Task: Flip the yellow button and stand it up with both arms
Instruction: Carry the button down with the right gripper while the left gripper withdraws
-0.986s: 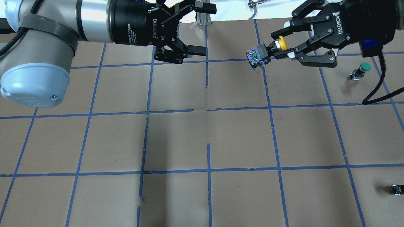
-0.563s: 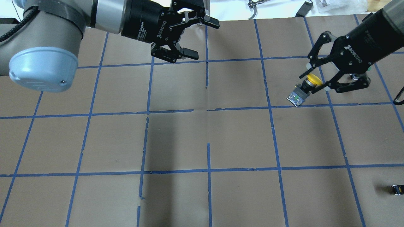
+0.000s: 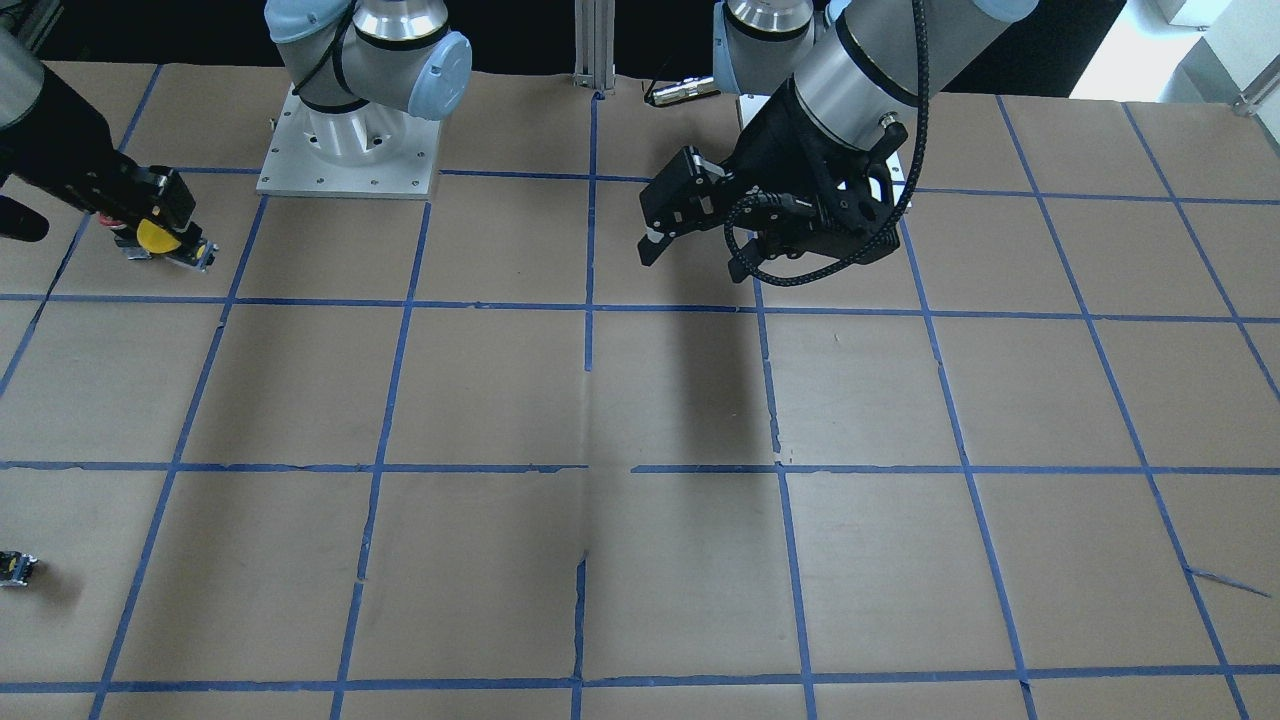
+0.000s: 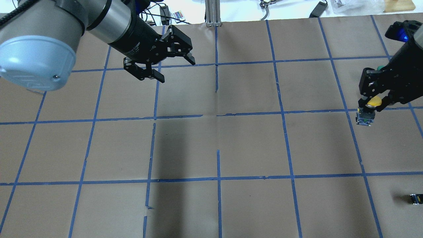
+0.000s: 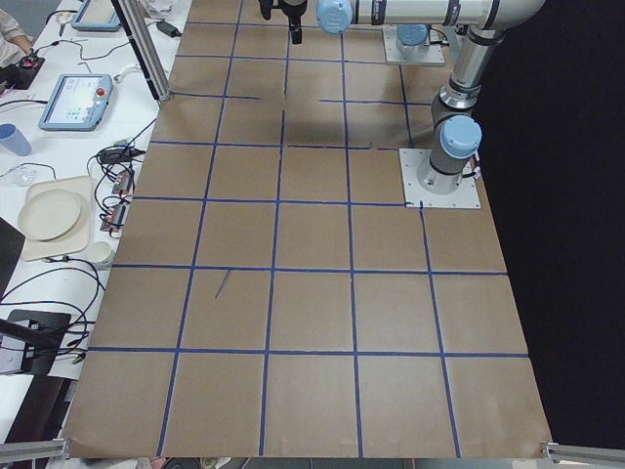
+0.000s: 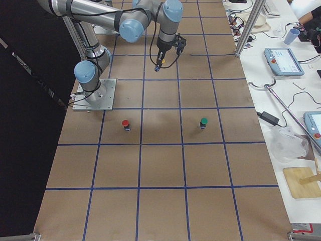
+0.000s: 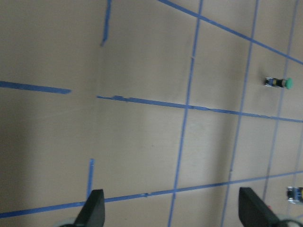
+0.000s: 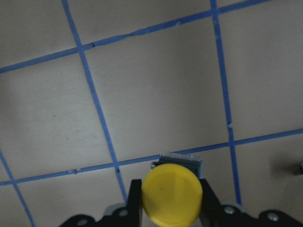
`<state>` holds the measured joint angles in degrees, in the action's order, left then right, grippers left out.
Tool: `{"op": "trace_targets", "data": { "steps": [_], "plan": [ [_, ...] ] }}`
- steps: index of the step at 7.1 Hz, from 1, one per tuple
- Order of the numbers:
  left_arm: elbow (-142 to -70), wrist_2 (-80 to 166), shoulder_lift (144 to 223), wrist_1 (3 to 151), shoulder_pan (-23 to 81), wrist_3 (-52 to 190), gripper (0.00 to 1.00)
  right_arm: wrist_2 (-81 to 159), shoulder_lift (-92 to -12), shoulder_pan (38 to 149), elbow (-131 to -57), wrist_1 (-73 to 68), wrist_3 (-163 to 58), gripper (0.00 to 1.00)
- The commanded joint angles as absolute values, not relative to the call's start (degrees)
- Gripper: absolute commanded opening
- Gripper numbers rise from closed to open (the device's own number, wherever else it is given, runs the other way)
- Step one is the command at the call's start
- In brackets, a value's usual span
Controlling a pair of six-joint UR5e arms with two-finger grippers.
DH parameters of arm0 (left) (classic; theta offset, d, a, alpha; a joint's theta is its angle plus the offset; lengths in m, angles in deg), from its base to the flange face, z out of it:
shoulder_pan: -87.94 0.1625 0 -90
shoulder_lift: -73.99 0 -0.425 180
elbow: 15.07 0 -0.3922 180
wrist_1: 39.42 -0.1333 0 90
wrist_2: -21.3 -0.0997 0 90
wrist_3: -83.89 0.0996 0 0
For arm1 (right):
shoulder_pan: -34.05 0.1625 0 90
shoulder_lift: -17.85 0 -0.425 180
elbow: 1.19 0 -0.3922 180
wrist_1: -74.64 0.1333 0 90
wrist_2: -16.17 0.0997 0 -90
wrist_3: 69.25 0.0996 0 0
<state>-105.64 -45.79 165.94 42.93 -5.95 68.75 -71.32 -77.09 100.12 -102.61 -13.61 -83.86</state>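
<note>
Next, I set the yellow button with my right gripper in the bare taped square (image 3: pixel 96 394) just behind the tiny black block.
The yellow button (image 4: pixel 365 118) has a round yellow cap and a grey boxy body. My right gripper (image 4: pixel 372 105) is shut on it over the right part of the table, fingers on either side of the neck under the cap. The cap faces up into the right wrist view (image 8: pixel 172 191), with the body pointing down at the paper. I cannot tell if the body touches the table. The button also shows in the front-facing view (image 3: pixel 155 236). My left gripper (image 4: pixel 177 71) is open and empty, far off at the back left of centre.
A green-capped button (image 7: pixel 282 83) stands just behind my right gripper. A red-capped button stands at the near right edge. A metal post (image 4: pixel 213 13) stands at the table's back edge. Blue tape lines grid the brown paper.
My right gripper has carried the yellow button right and down, turning from sideways to pointing at the table. My left gripper, still open, has drawn back to the left.
</note>
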Motion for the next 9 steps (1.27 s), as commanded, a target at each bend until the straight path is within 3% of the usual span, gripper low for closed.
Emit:
{"op": "trace_targets", "data": {
  "steps": [1, 3, 5, 9],
  "plan": [
    [-101.31, -59.67, 166.19, 48.36, -5.40, 74.54, 0.99, -71.82, -76.90, 91.04, -110.85, -28.66, -104.58, 0.07],
    [-100.50, -65.59, 165.49, 51.97, -5.32, 76.15, 0.99, -68.76, -76.28, 86.10, -116.57, -38.61, -113.51, 0.07],
    [-99.27, -65.63, 166.19, 53.83, 0.28, 78.00, 0.99, -64.10, -75.76, 79.87, -118.61, -39.88, -119.58, 0.07],
    [-99.27, -71.22, 166.36, 54.80, -5.11, 78.97, 0.99, -59.86, -64.09, 76.50, -118.08, -49.96, -121.64, 0.07]
  ]
}}
